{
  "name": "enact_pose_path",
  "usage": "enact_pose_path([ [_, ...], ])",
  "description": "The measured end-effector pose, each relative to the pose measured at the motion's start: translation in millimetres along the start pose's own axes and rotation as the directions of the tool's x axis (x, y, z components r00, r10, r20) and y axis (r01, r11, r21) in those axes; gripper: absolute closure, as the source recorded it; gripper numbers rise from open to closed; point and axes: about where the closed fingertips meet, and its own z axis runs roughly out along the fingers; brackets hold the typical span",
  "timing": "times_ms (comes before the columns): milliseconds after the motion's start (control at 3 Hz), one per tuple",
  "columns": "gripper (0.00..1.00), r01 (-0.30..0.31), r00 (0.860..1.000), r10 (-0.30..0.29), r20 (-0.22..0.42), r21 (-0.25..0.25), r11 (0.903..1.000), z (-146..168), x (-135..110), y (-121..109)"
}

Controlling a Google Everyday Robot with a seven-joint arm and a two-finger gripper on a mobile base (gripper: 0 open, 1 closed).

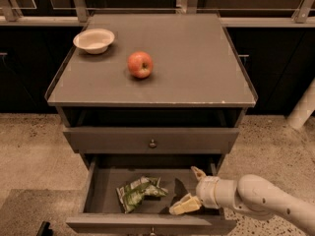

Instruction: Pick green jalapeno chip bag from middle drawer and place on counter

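Note:
I will next close my gripper on the green jalapeno chip bag's end (157, 188) facing its open fingers.
The green jalapeno chip bag (138, 192) lies crumpled on the floor of the open middle drawer (103, 191), left of centre. My gripper (191, 190) reaches in from the right, inside the drawer's right half, a short way to the right of the bag and not touching it. Its two pale fingers are spread apart, one at the back (198, 172) and one at the front (183, 206), with nothing between them. The counter (197, 58) is the flat grey-brown top of the cabinet above.
A red apple (140, 64) and a white bowl (94, 40) sit on the left half of the counter. A shut drawer front with a knob (152, 143) sits above the open drawer. Speckled stone floor (29, 146) surrounds the cabinet. A white post (302, 107) stands at right.

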Motion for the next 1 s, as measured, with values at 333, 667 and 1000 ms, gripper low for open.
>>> enact_pose_path([
  [333,0.0,-0.009,0.999,0.01,0.046,-0.021,0.9997,36,11,-13],
  [667,0.0,-0.021,0.992,0.023,0.126,-0.015,0.9997,68,11,-31],
  [1000,0.0,-0.025,0.983,0.024,0.183,0.001,0.9997,94,9,-38],
])
